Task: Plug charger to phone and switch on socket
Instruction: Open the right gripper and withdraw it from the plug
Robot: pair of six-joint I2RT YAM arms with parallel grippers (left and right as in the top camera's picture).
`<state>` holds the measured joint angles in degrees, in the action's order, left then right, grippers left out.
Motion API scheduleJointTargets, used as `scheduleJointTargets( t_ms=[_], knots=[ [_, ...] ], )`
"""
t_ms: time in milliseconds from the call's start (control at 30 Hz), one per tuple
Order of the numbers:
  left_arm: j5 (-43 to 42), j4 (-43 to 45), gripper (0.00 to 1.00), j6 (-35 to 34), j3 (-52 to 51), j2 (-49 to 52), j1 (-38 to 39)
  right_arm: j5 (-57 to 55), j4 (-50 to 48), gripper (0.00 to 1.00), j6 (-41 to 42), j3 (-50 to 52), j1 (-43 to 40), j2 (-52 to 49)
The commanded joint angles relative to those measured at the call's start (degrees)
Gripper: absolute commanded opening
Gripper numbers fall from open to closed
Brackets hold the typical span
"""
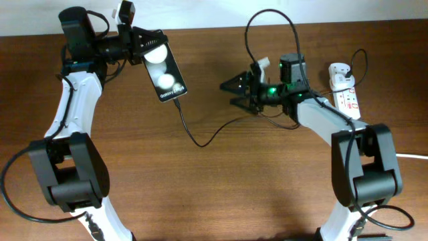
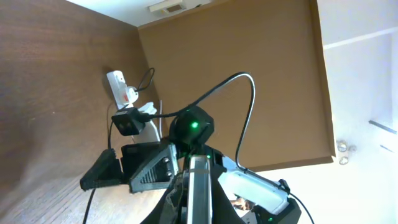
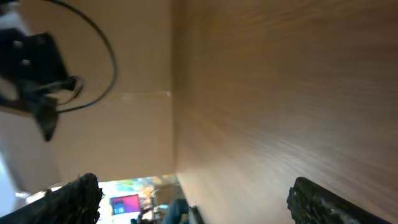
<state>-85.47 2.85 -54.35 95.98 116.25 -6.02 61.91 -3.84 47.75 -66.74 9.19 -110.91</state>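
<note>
Next, I let go of the black phone with my left gripper on the table (image 1: 210, 126), well to the left of the white power strip.
The phone (image 1: 164, 71) is a black smartphone with several white blobs on its lit screen. My left gripper (image 1: 148, 48) is shut on its top end and holds it tilted above the table; it shows edge-on in the left wrist view (image 2: 199, 196). The charger cable (image 1: 194, 137) runs from the phone's lower end across the table toward the right arm; its tip sits at the phone's bottom edge. My right gripper (image 1: 235, 92) is open and empty, right of the phone. The white socket (image 1: 345, 92) lies at the far right, also in the left wrist view (image 2: 122, 89).
The socket's thick white cord (image 1: 411, 156) leaves off the right edge. The right arm's own black cable (image 1: 271, 27) loops above it. The right wrist view shows blurred table surface (image 3: 280, 93) and a glimpse of the room beyond between the open fingers.
</note>
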Motion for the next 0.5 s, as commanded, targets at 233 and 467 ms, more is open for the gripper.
scheduleJointTargets(
  t_ms=[233,467],
  knots=[
    [14.3,-28.4,0.0,22.9,0.7,-1.5,0.1,-29.5,41.6,0.99,-29.2,-17.4,-0.9,3.5],
    [38.6,-47.7,0.0,34.5,0.7,-0.9,4.5,-32.6,45.0,0.99,-29.3,-21.0,-1.0,3.7]
  ],
)
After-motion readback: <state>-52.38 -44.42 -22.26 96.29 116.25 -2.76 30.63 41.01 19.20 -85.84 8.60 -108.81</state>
